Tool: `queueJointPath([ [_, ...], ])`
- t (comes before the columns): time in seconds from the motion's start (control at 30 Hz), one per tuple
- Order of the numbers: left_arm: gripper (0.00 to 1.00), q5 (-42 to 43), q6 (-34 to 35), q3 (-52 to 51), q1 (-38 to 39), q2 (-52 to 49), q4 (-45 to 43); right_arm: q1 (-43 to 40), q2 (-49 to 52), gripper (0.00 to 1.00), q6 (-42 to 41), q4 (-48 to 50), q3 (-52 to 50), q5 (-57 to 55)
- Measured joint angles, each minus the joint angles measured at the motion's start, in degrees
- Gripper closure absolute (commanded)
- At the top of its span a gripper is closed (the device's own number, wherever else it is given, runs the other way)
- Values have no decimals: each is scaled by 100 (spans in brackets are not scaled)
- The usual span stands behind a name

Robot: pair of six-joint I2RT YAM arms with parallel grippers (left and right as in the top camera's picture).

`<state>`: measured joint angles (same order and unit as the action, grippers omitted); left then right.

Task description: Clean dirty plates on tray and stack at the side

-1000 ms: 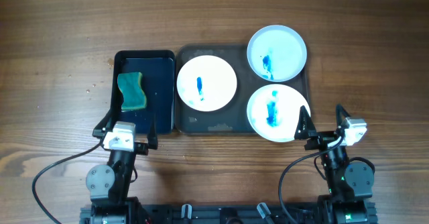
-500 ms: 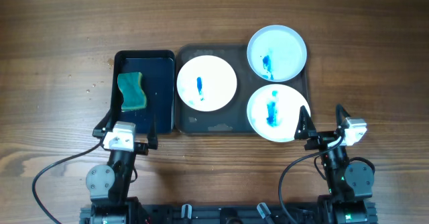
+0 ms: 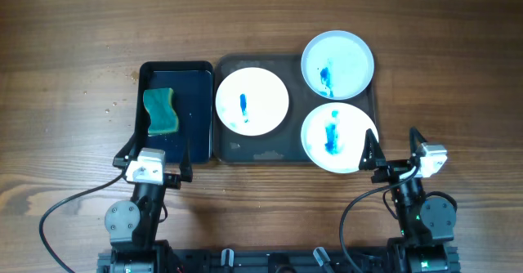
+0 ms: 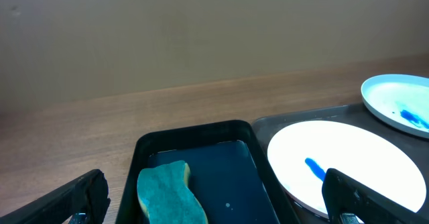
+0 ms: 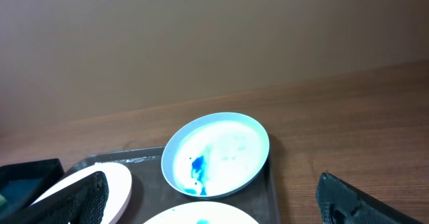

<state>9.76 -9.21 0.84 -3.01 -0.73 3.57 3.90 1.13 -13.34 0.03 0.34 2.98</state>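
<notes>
Next, my right gripper closes on the rim [image 3: 287, 103] [image 5: 130, 188] facing the other plates, on the white plate that sits nearest to the black tub.
Three white plates with blue smears lie on the dark grey tray [image 3: 253, 146]: one at the left [image 3: 252, 100], one at the back right [image 3: 337, 64] overhanging the tray's far corner, one at the front right [image 3: 337, 137]. My left gripper [image 3: 153, 157] is open and empty at the near end of the black tub. My right gripper [image 3: 394, 149] is open and empty beside the front right plate. The left wrist view shows the black tub between open fingers [image 4: 214, 200]. The right wrist view shows the back plate [image 5: 216, 152] beyond open fingers [image 5: 221, 200].
A smaller black tub [image 3: 175, 109] with a green sponge [image 3: 161, 112] stands against the tray's left side; it shows in the left wrist view [image 4: 194, 163] with the sponge [image 4: 167, 194]. Bare wooden table [image 3: 65, 77] lies all around.
</notes>
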Motion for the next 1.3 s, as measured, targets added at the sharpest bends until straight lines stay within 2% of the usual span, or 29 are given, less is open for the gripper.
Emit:
queueJointPath([
  [0.63, 0, 26, 0, 0, 0, 0, -15, 0, 0, 0, -20, 2, 0, 2],
  [0.93, 0, 713, 70, 0, 0, -2, -188, -2, 22, 0, -197, 7, 2, 551],
  [1.1, 0, 861, 245, 249, 0, -297, 308, -2, 518, 0, -17, -13, 188, 866],
  [1.3, 0, 977, 304, 1744, 0, -1606, 1436, 0, 1849, 0, 153, -9, 1340, 1130],
])
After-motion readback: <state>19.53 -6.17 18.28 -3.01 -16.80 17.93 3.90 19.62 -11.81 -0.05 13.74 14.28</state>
